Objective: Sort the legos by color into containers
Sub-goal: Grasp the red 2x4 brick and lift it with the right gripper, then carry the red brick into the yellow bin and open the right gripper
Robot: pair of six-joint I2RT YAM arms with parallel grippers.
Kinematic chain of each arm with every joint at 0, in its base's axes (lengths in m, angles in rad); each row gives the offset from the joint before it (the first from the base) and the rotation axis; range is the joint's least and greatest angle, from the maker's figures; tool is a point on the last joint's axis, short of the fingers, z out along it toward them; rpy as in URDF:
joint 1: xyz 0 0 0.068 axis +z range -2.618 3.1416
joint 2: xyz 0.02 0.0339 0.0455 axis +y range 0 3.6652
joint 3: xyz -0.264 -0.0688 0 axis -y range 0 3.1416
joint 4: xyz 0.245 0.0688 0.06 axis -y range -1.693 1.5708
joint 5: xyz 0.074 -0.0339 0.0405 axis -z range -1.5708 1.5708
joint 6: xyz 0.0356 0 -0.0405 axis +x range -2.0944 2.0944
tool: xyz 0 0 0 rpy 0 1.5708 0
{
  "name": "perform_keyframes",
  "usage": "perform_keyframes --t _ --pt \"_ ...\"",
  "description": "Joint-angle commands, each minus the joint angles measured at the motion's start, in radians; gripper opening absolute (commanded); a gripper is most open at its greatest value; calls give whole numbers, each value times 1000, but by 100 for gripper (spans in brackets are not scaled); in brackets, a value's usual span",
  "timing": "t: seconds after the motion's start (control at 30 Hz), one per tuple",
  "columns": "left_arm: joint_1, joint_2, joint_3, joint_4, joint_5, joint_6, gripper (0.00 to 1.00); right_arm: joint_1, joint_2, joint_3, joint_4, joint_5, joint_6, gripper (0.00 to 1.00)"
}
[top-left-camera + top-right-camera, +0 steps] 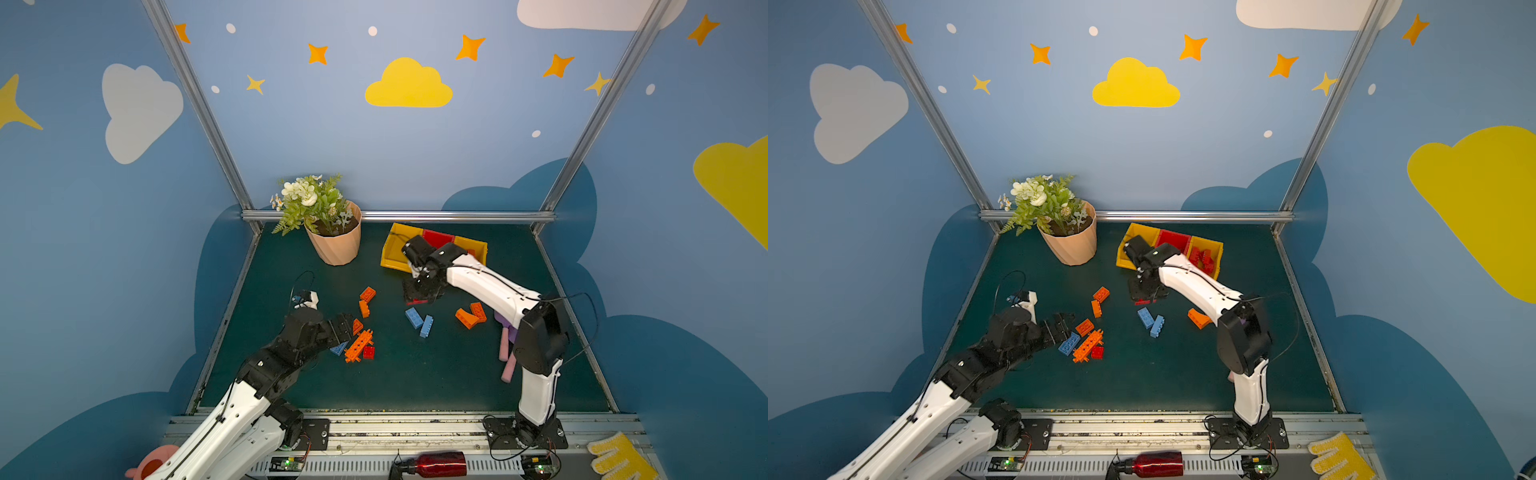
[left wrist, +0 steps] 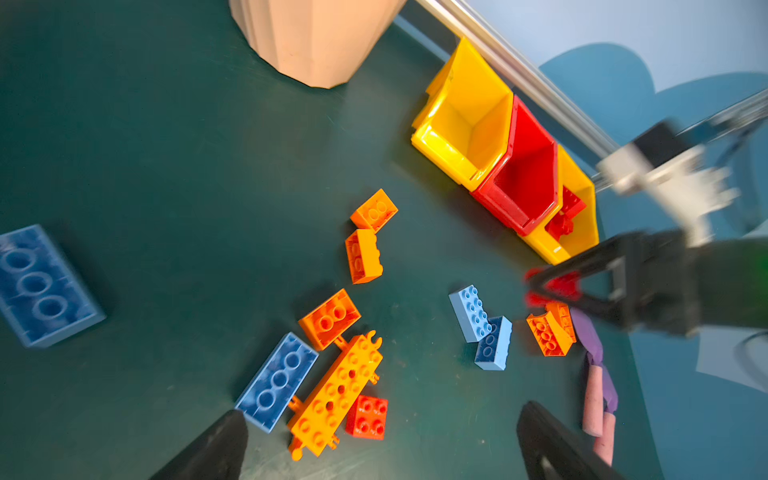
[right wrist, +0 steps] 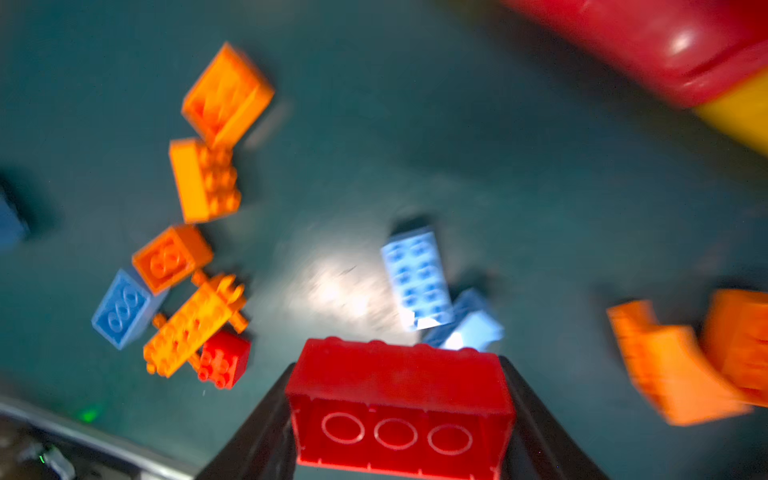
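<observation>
My right gripper will drop the red four-by-two lego, now held well above the mat, on the red legos already inside their yellow bin (image 1: 470,259).
My right gripper (image 3: 397,374) is shut on a red four-by-two lego (image 3: 399,415), held well above the mat in front of the containers (image 1: 395,255), shown in both top views (image 1: 1144,296). The containers are a yellow bin, a red bin (image 2: 523,183) and a yellow bin (image 1: 1214,247) that holds red legos (image 1: 1202,259). My left gripper (image 2: 382,415) stands open beside a cluster of an orange plate (image 1: 358,345), a blue brick (image 2: 276,380) and a small red brick (image 2: 368,417). Orange bricks (image 1: 365,301), two light blue bricks (image 1: 419,321) and orange slopes (image 1: 471,316) lie on the mat.
A peach flower pot (image 1: 337,243) stands at the back left. Pink handles joined to purple parts (image 2: 588,336) lie by the right arm. Another blue brick (image 2: 41,286) lies apart from the cluster. A red bottle (image 1: 440,464) and a yellow glove (image 1: 619,459) sit beyond the front rail.
</observation>
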Motion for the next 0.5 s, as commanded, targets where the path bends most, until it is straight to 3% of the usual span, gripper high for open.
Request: perform_keyframes --t 0.0,0.23,0.47 --pt "1 103 76 119 28 60 100 -120 1 28 -31 16 -80 47" --pt "2 369 240 190 31 112 100 -350 126 183 14 -28 -161 46" --pt "8 576 402 205 34 123 100 -477 310 390 24 -68 -202 47"
